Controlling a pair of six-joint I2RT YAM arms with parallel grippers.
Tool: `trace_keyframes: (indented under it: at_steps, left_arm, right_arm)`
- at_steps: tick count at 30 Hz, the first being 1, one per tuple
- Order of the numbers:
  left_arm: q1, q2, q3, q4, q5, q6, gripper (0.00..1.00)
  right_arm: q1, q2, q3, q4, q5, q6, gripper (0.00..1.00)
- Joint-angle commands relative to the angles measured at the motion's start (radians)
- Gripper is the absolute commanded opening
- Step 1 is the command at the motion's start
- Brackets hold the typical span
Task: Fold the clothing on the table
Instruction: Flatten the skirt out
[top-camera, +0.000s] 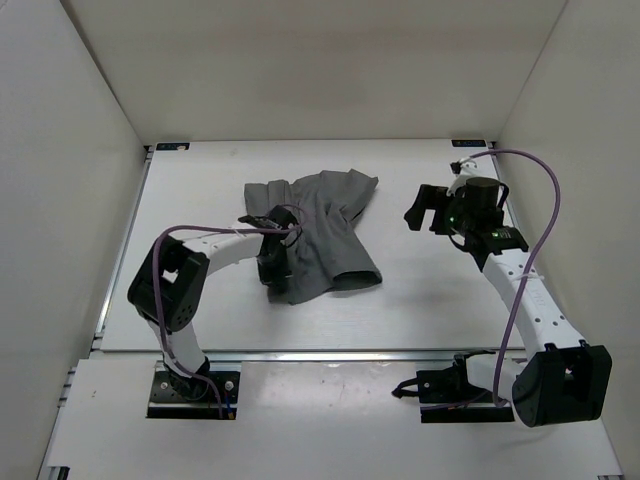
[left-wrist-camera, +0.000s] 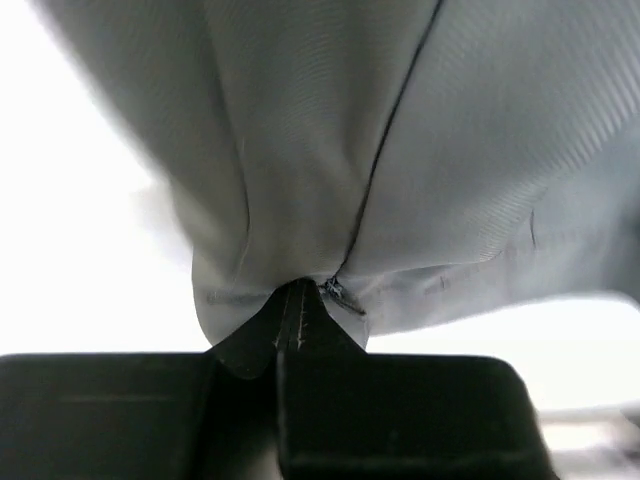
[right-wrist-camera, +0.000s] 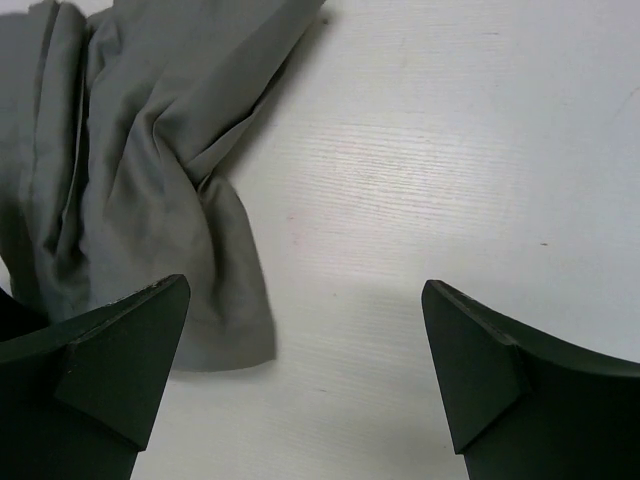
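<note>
I need to open my left gripper's fingers, now pinching the clothing's hem just beside the seam's end, and take the hem at that seam (left-wrist-camera: 338, 289) before lifting.
The clothing (top-camera: 325, 230) is a crumpled medium-grey garment lying in the middle of the white table (top-camera: 420, 300). My left gripper (top-camera: 270, 262) is at its left edge, shut on a hem of the clothing (left-wrist-camera: 300, 200); the fabric bunches right at the closed tips of the left gripper (left-wrist-camera: 297, 292). My right gripper (top-camera: 424, 212) hovers to the right of the garment, apart from it. In the right wrist view the right gripper (right-wrist-camera: 305, 290) stands wide open with bare table between its fingers and the clothing (right-wrist-camera: 150, 180) off to the left.
White walls enclose the table on three sides. A metal rail (top-camera: 300, 352) runs along the near edge. Purple cables loop over both arms. Bare tabletop lies right of the garment and in front of it.
</note>
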Motion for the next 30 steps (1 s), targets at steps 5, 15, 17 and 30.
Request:
trace_keyframes:
  at_steps: [5,15,17,30]
  left_arm:
    - [-0.027,-0.075,0.007,-0.029,-0.520,0.328,0.38]
    - [0.012,-0.328,-0.160,0.095,-0.412,0.229,0.60]
    - [0.012,-0.352,-0.162,0.112,-0.393,0.213,0.60]
    - [-0.088,-0.258,-0.114,0.129,-0.344,0.166,0.63]
  right_arm:
    - [0.057,-0.024,-0.022,0.068,-0.049,-0.005,0.99]
    - [0.077,-0.011,-0.034,0.055,-0.051,0.001,0.99]
    - [0.079,-0.006,-0.037,0.067,-0.055,0.000,0.99]
    - [0.069,0.009,-0.055,0.076,-0.074,0.004,0.99]
